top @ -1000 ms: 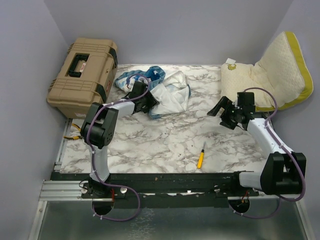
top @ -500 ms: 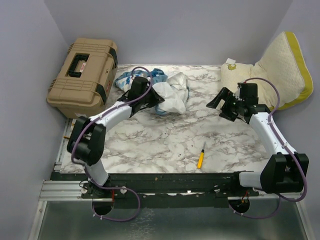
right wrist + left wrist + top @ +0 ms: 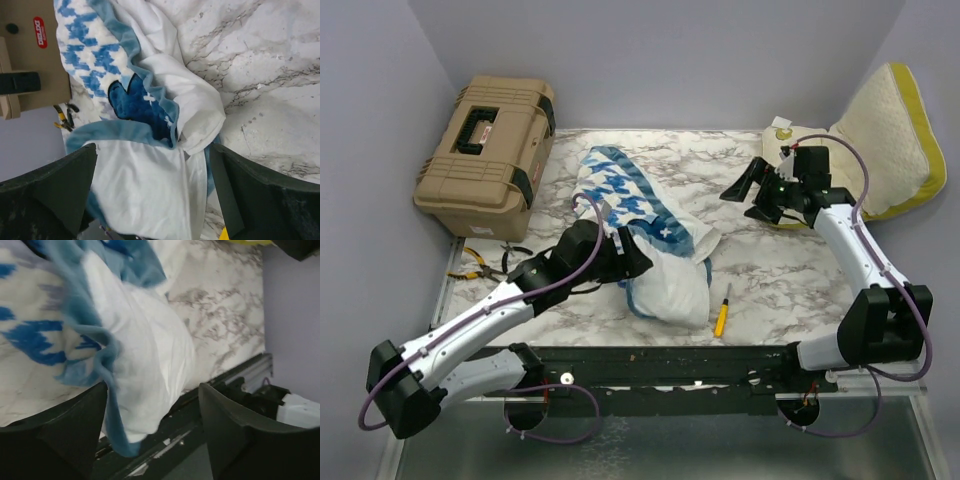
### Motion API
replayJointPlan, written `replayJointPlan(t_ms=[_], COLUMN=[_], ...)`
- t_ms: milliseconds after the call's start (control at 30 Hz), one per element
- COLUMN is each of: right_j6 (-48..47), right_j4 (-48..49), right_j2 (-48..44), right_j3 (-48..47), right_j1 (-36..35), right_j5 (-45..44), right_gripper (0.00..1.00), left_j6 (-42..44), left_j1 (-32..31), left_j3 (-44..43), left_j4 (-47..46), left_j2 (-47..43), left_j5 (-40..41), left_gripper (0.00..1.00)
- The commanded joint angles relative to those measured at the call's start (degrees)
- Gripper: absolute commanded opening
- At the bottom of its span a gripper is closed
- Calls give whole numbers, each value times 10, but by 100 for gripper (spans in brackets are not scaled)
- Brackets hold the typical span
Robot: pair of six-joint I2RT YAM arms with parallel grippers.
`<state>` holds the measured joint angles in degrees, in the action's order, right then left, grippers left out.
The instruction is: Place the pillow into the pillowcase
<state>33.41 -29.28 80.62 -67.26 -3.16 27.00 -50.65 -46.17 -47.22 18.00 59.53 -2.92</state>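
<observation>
The pillowcase's blue trim [image 3: 674,243] [image 3: 150,280], between the dark blue print and the white inside, is the next place my left gripper should go to, and it should close there.
The pillowcase [image 3: 640,215], blue-and-white print with blue trim and a white inside, lies stretched from the table's middle back to its front edge. My left gripper [image 3: 635,262] sits at its near left side. In the left wrist view that gripper [image 3: 152,385] is open, and the white fabric and blue trim of the pillowcase [image 3: 145,350] lie just beyond its fingers. The cream pillow [image 3: 880,130] with its mustard band leans in the back right corner. My right gripper [image 3: 738,198] hovers open left of the pillow. The right wrist view shows that gripper [image 3: 153,146] empty, high above the pillowcase [image 3: 140,190].
A tan toolbox [image 3: 485,140] stands at the back left. Pliers [image 3: 480,262] lie near the left edge. A yellow screwdriver [image 3: 721,315] lies by the front edge, right of the pillowcase. A small white object [image 3: 782,130] sits by the pillow.
My left arm has dragged the pillowcase from the back of the table to the front edge, spreading it out, and its jaws now stand open. My right gripper moved back towards the pillow.
</observation>
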Motion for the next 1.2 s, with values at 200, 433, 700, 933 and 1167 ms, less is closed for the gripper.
replayJointPlan(t_ms=[200,433,700,933,1167], right_j6=[-58,-54,-46,-53,-56], right_j4=[-32,-50,-75,-100,-77], right_j2=[21,4,-18,-28,-12], right_j3=[57,104,129,104,91], right_j1=[-24,-24,-24,-24,-24], right_j5=[36,13,-18,-47,-13], right_gripper=[100,100,100,100,100], left_j6=[90,144,190,214,206], left_j1=[3,6,3,2,27], left_j3=[-103,-246,-417,-434,-449], left_j4=[163,162,162,161,162], left_j2=[56,271,497,571,528], left_j5=[156,120,48,39,89], left_gripper=[77,77,75,49,0])
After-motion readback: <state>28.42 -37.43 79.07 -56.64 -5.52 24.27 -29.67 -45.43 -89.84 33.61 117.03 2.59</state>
